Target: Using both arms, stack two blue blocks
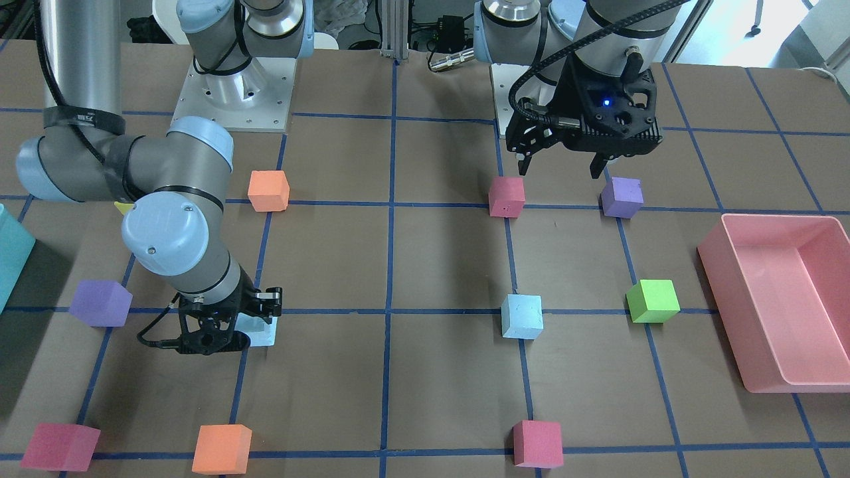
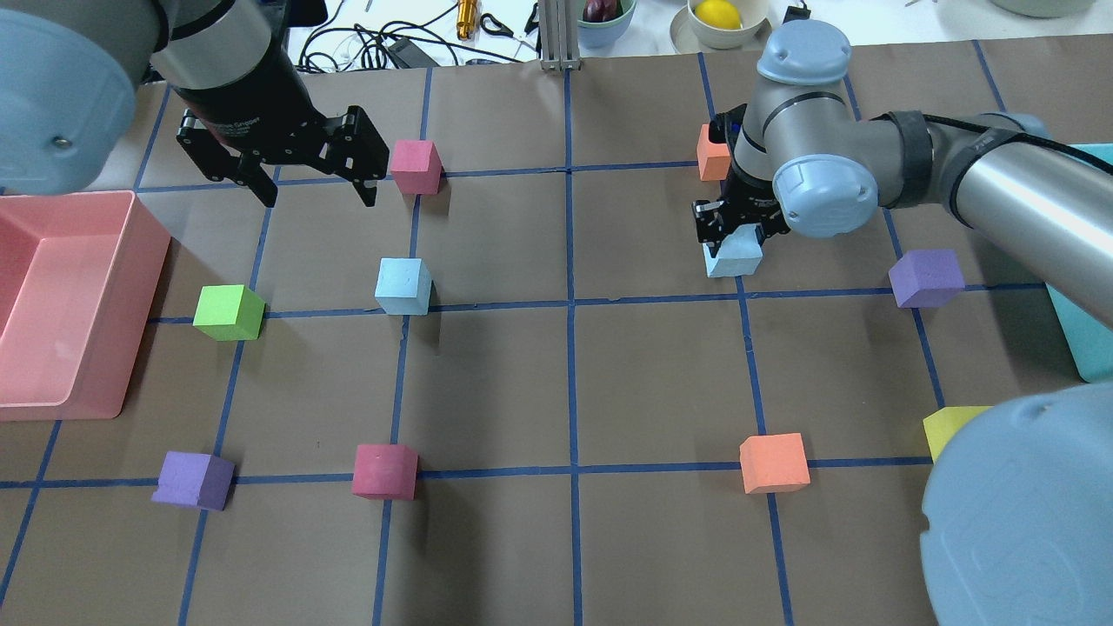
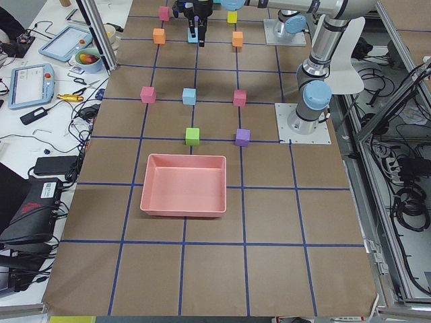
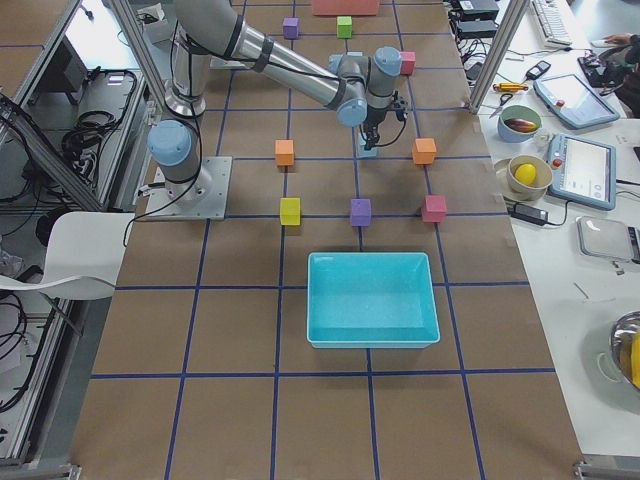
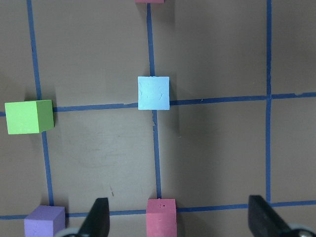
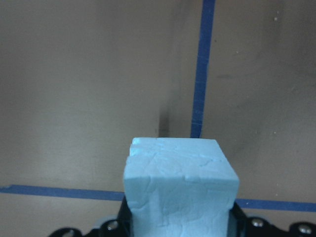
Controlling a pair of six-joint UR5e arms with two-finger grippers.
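Note:
The middle tape line (image 1: 378,366) is between the lone blue block and an orange cube. My right gripper will let go of its blue block, now held low at the table, there.
One blue block (image 2: 403,285) rests alone on a tape line in the left half of the table; it also shows in the front view (image 1: 522,317) and the left wrist view (image 5: 153,93). My left gripper (image 2: 309,187) hangs open and empty above the table, behind that block and beside a pink cube (image 2: 415,166). My right gripper (image 2: 735,236) is shut on the second blue block (image 2: 735,258), low at the table. That block fills the right wrist view (image 6: 180,190) between the jaws. I cannot tell whether it touches the table.
A pink bin (image 2: 130,261) stands at the left edge and a teal bin (image 2: 1083,348) at the right edge. A green cube (image 2: 228,312), purple cubes (image 2: 926,278), pink cubes (image 2: 384,470), orange cubes (image 2: 774,462) and a yellow cube (image 2: 948,426) lie scattered on the grid.

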